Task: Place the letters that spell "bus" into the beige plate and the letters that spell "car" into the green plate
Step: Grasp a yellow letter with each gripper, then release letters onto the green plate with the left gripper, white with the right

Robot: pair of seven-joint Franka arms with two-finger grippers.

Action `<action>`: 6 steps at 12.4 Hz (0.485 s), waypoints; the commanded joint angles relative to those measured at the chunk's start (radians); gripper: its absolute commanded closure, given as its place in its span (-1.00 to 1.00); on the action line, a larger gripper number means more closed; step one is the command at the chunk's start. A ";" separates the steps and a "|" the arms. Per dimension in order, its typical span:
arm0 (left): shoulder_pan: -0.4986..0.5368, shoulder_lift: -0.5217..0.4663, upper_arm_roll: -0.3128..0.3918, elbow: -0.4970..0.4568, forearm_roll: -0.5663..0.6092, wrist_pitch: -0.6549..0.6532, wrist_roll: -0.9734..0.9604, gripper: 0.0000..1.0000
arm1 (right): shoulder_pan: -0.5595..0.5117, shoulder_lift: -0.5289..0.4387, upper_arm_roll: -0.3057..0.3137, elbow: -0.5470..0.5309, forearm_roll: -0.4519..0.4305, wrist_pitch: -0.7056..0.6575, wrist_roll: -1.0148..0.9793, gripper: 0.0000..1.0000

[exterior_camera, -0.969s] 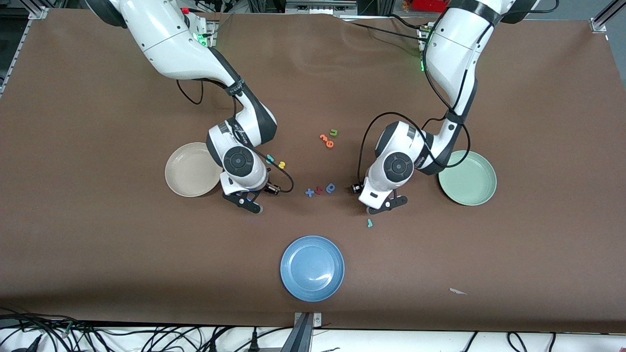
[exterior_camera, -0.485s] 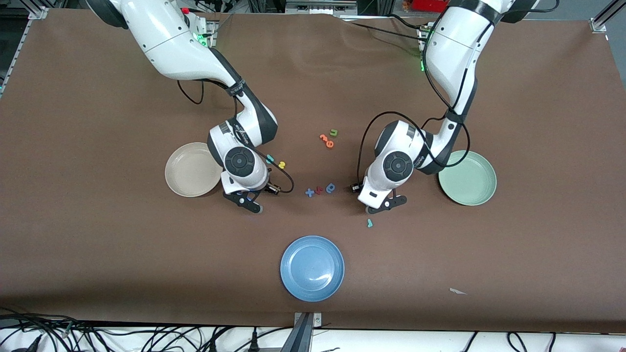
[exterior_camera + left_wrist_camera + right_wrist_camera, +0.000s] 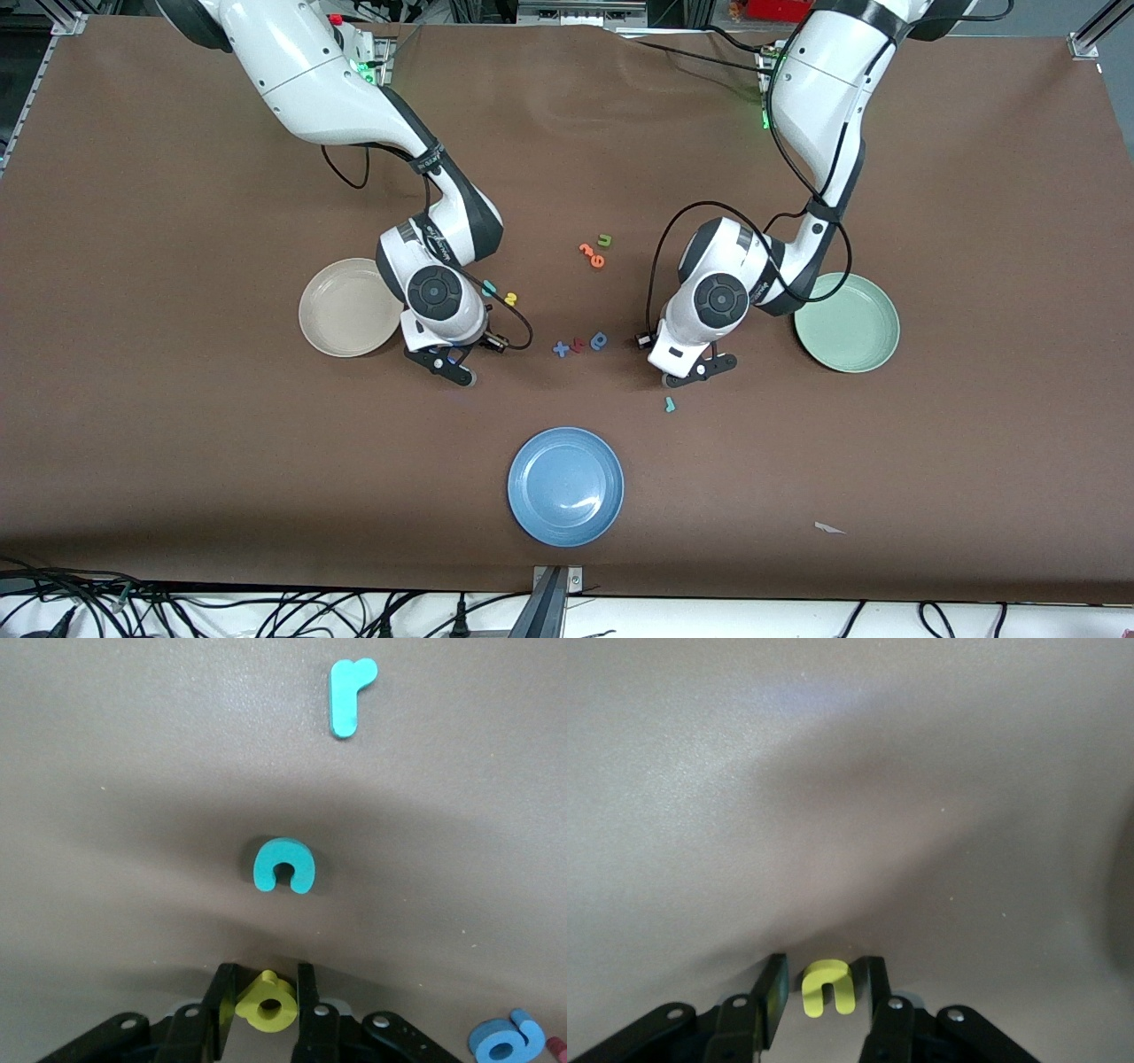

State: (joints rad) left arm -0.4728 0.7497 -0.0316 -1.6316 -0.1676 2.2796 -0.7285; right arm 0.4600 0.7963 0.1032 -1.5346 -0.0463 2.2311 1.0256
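Next, I release the yellow "a", now low beside the teal letters, with my left gripper on the green plate's half (image 3: 834, 323) facing the loose letters.
My left gripper (image 3: 266, 973) is down at the table, shut on the yellow "a" (image 3: 267, 1005); in the front view the left gripper (image 3: 700, 372) stands beside the green plate (image 3: 846, 322). Just ahead of it lie the teal "c" (image 3: 283, 865) and the teal "r" (image 3: 350, 695). My right gripper (image 3: 827, 962), also low, is open around the yellow "u (image 3: 828, 987)"; in the front view the right gripper (image 3: 447, 365) is beside the beige plate (image 3: 345, 310). The teal "b" (image 3: 488, 287) and yellow "s" (image 3: 510, 299) lie beside the right wrist.
A blue plate (image 3: 565, 486) sits nearer the front camera, midway between the arms. A blue "x", a red letter and a blue round letter (image 3: 599, 339) lie between the two grippers. Orange letters (image 3: 591, 255) and a green "u" (image 3: 605, 239) lie farther back.
Both arms have stayed almost in place, low over the table. No letter or plate has visibly shifted.
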 commanded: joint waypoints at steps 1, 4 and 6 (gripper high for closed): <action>-0.004 0.005 0.001 -0.024 -0.035 0.005 0.004 0.65 | 0.014 0.008 0.000 -0.025 -0.007 -0.007 0.021 0.24; -0.001 0.000 0.001 -0.022 -0.035 -0.003 0.007 0.68 | 0.014 0.008 0.000 -0.024 -0.009 -0.008 0.015 0.52; 0.017 -0.026 0.001 -0.019 -0.035 -0.031 0.018 0.67 | 0.012 0.003 -0.002 -0.018 -0.012 -0.014 -0.001 0.58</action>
State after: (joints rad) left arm -0.4712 0.7488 -0.0318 -1.6312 -0.1677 2.2764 -0.7294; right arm 0.4656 0.7933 0.1038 -1.5363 -0.0467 2.2255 1.0249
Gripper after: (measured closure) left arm 0.687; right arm 0.740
